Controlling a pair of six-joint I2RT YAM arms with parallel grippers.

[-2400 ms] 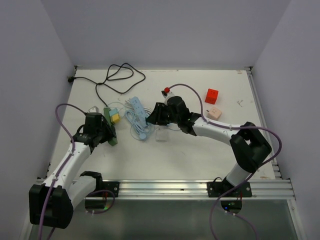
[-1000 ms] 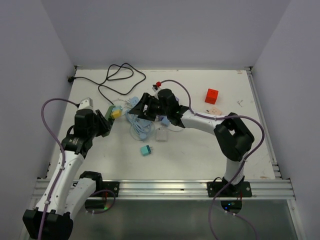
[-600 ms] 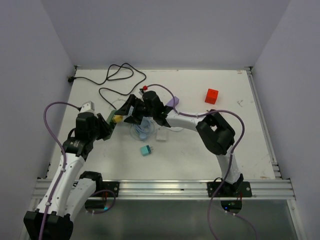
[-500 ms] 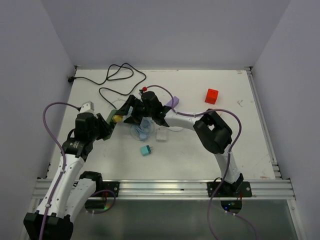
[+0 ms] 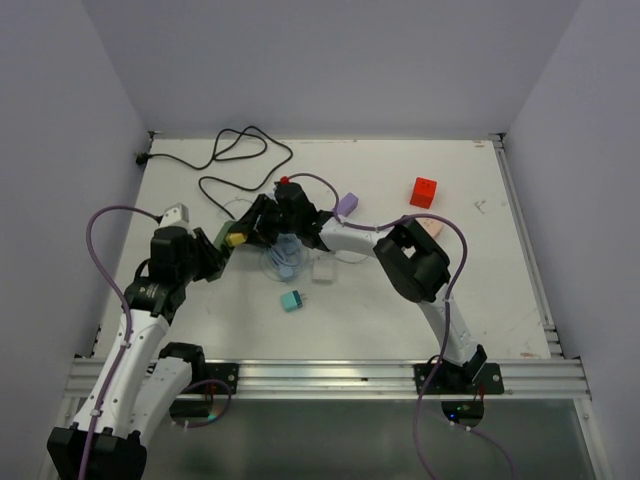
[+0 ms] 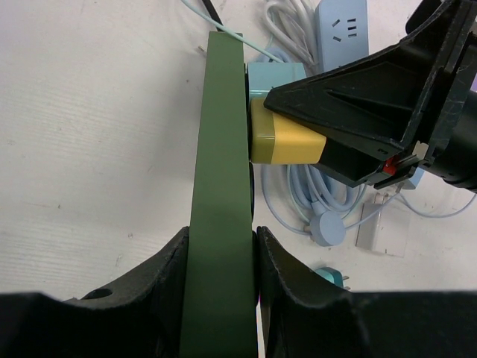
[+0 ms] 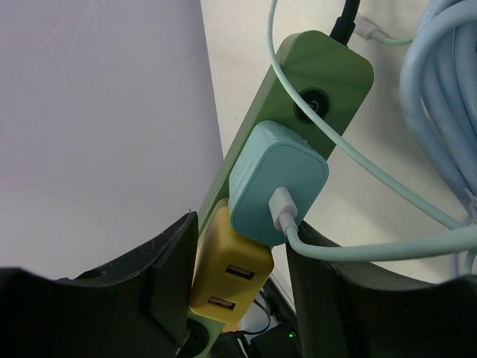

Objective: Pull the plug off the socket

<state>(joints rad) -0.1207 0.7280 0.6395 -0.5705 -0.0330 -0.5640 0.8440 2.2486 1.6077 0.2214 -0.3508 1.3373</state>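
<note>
My left gripper, holding the green power strip near its end, should let go and grip it again closer to the yellow plug (image 6: 222,198) before my right gripper pulls.
My left gripper (image 6: 221,246) is shut on the edge of a green power strip (image 6: 220,186), the socket, and holds it on edge above the table's left side (image 5: 218,238). A yellow plug (image 7: 231,276) and a light-blue plug (image 7: 279,179) with a pale cable sit in the strip. My right gripper (image 7: 244,225) reaches in from the right, and its fingers (image 6: 350,97) are closing on the two sides of the yellow plug (image 5: 236,239).
A loose teal plug (image 5: 292,301) and a white adapter (image 5: 322,270) lie on the table by a coiled light-blue extension lead (image 5: 283,255). A black cable (image 5: 235,150) loops at the back left. A purple block (image 5: 347,204) and a red cube (image 5: 424,191) sit further right.
My right arm swung left from the blue lead to the strip, and its jaws opened wide, then narrowed around the yellow plug. The left arm has lifted the strip higher.
</note>
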